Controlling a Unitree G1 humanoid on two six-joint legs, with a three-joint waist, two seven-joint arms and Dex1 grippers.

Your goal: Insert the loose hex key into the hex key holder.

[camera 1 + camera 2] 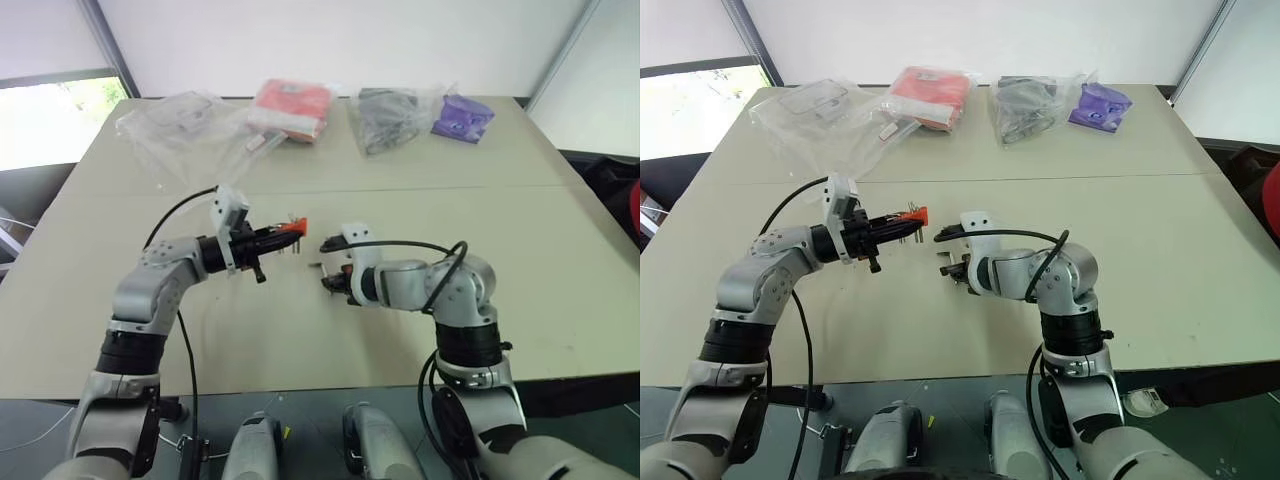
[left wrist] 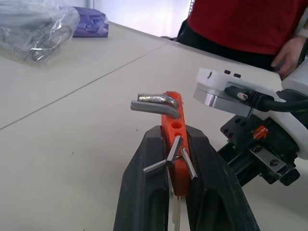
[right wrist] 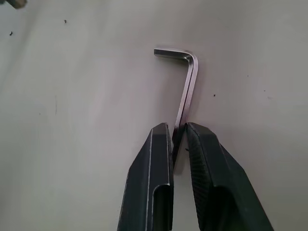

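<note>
The right gripper's fingers cover the straight end of the loose hex key, so the robot should open that right gripper and take the key near its bend (image 3: 193, 61) before inserting it.
My left gripper (image 1: 278, 236) is shut on the hex key holder (image 2: 174, 139), a small red-orange block with several short metal keys sticking out, and holds it level above the table. To its right and lower, my right gripper (image 3: 177, 126) points down at the table (image 1: 540, 240). Its two fingers are pinched on the long shaft of the loose hex key (image 3: 188, 79), a thin silvery rod. The bent end of the rod points away from the fingers, just over the table top. The two grippers are a short gap apart.
Along the far side of the table lie a clear plastic bag (image 1: 175, 125), a red packet (image 1: 292, 105), a bag of dark items (image 1: 390, 118) and a purple bag (image 1: 462, 117). A person in a red shirt (image 2: 240, 24) stands beyond the table's right edge.
</note>
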